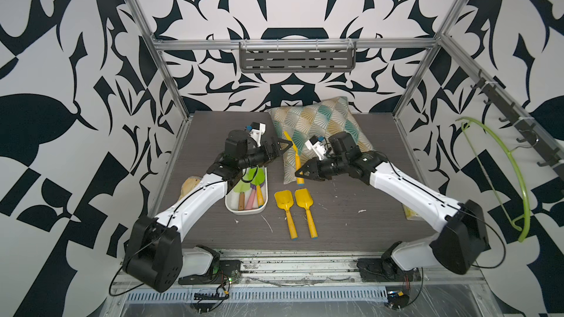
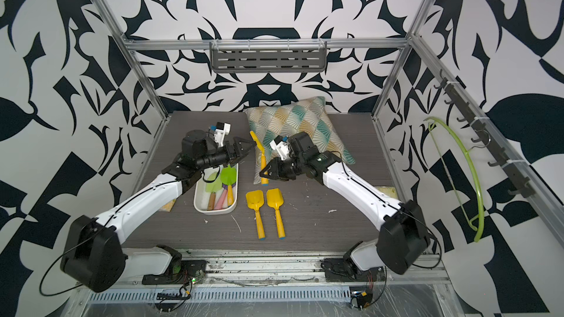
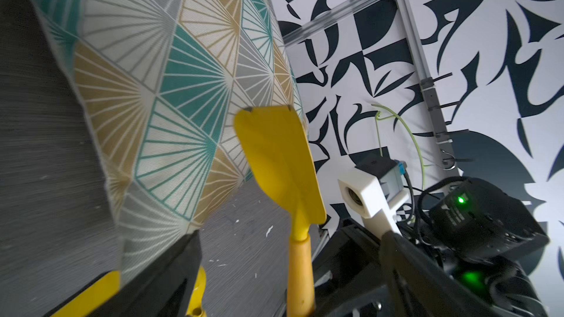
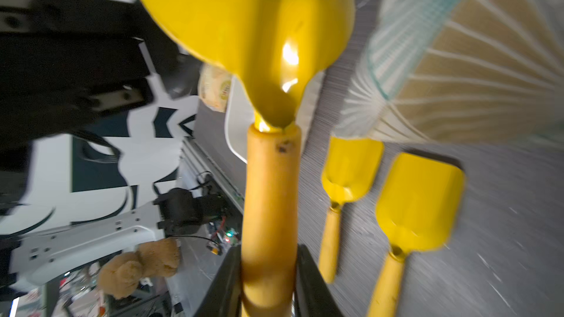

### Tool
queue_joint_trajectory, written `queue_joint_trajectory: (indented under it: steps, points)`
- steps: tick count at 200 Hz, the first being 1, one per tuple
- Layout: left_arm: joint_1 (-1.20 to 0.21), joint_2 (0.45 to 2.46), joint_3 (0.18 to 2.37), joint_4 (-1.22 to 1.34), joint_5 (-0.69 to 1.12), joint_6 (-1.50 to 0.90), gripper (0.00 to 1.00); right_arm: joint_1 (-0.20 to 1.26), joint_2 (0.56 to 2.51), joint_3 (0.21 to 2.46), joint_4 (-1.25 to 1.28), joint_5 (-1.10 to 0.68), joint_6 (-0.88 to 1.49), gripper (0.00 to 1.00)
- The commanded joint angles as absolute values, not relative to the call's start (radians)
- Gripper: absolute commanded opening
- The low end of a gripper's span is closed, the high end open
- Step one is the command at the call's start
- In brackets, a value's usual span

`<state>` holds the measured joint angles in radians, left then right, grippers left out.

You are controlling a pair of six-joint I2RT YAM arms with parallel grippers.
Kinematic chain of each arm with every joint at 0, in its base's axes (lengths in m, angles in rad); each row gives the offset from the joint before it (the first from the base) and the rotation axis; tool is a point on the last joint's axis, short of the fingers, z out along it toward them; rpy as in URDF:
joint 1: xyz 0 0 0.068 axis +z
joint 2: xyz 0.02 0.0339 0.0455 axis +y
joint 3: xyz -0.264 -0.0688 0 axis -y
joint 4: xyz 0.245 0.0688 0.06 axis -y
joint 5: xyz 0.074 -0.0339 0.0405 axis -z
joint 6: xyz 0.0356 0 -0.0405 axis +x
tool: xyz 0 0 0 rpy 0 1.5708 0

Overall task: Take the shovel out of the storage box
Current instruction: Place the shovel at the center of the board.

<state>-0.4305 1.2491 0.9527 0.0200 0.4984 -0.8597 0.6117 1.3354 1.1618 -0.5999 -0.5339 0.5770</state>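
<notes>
Next, my right gripper lets go of the yellow shovel on the table (image 1: 330,209) (image 4: 471,284) beside the yellow shovel farthest from the storage box.
A yellow shovel (image 1: 294,155) with a wooden handle hangs above the table in front of the pillow, well clear of the storage box (image 1: 244,211). My right gripper (image 1: 300,174) is shut on its handle (image 4: 270,208), the fingers (image 4: 308,282) pressed against both sides. My left gripper (image 1: 285,145) stands open around the blade end (image 3: 280,163), with its fingers (image 3: 171,269) apart from the shovel. The white storage box (image 2: 213,210) lies under the left forearm and holds green shovels (image 1: 254,178) with coloured handles.
Two yellow shovels (image 1: 285,208) (image 1: 305,208) lie side by side on the table right of the box. A patterned pillow (image 1: 320,126) lies behind the grippers. A tan sponge (image 1: 190,184) sits left of the box. A green hanger (image 1: 515,172) hangs on the right wall.
</notes>
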Motion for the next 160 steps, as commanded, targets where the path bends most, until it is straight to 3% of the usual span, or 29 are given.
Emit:
queue_joint_trajectory:
  steps: [1,15,43,96,160]
  points:
    - [-0.416,1.227,1.007,-0.326,0.371,-0.688,0.99,0.683,1.255,1.207,-0.992,-0.194,0.492,0.00]
    - [-0.414,1.244,1.035,-0.428,0.320,-0.638,0.99,0.777,1.255,1.206,-1.128,0.002,0.520,0.00]
    - [-0.405,1.266,1.079,-0.588,0.170,-0.542,0.98,0.927,1.294,1.157,-1.209,0.163,0.645,0.00]
    - [-0.400,1.319,1.079,-0.646,0.133,-0.523,0.96,0.968,1.390,1.027,-1.065,0.137,0.738,0.00]
    - [-0.400,1.370,1.054,-0.647,0.104,-0.513,0.96,0.968,1.521,1.015,-1.046,0.229,0.752,0.00]
